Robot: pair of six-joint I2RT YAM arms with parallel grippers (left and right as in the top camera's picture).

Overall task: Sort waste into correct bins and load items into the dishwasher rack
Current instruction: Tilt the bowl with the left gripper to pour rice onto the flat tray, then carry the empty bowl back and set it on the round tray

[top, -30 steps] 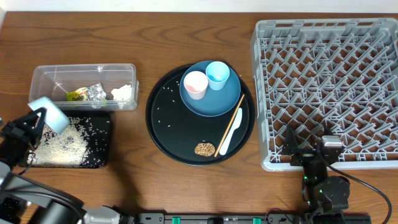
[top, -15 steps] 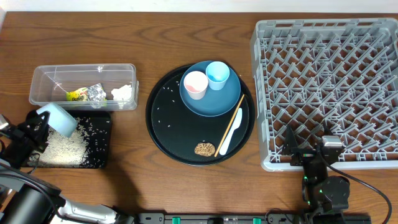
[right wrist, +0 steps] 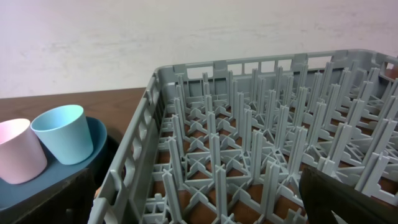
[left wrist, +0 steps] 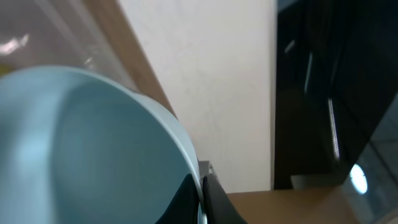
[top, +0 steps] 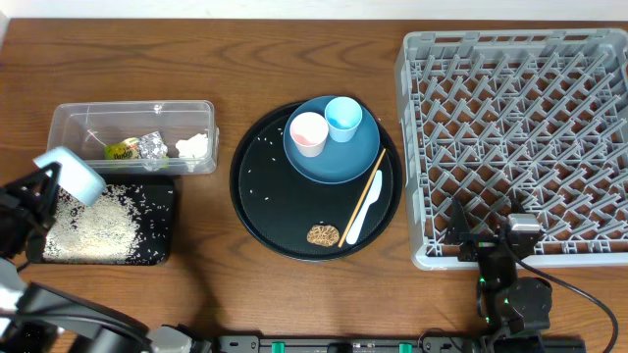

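My left gripper should set the light blue bowl, now tilted over the black rectangular tray, down on the round black tray [top: 276, 197], to the left of the blue plate and the cookie.
My left gripper [top: 37, 196] is shut on the rim of a light blue bowl [top: 71, 175] and holds it tilted over the black rectangular tray [top: 157, 250] of spilled rice [top: 93, 226]. In the left wrist view the bowl [left wrist: 81, 149] fills the lower left of the frame, with the jaws [left wrist: 200, 199] pinching its rim. My right gripper [top: 488, 227] is open and empty at the front edge of the grey dishwasher rack [top: 520, 137]. The rack [right wrist: 249, 155] also fills the right wrist view, between my open right fingers [right wrist: 205, 202].
A clear bin [top: 88, 123] holds wrappers. A round black tray [top: 265, 216] carries a blue plate [top: 339, 165] with a pink cup [top: 308, 132] and a blue cup [top: 343, 118], a chopstick [top: 365, 196], a white spoon [top: 361, 214] and a cookie [top: 323, 235].
The left gripper with the bowl dipped right over the rice tray, then moved back left and up a little. The right arm has not moved.
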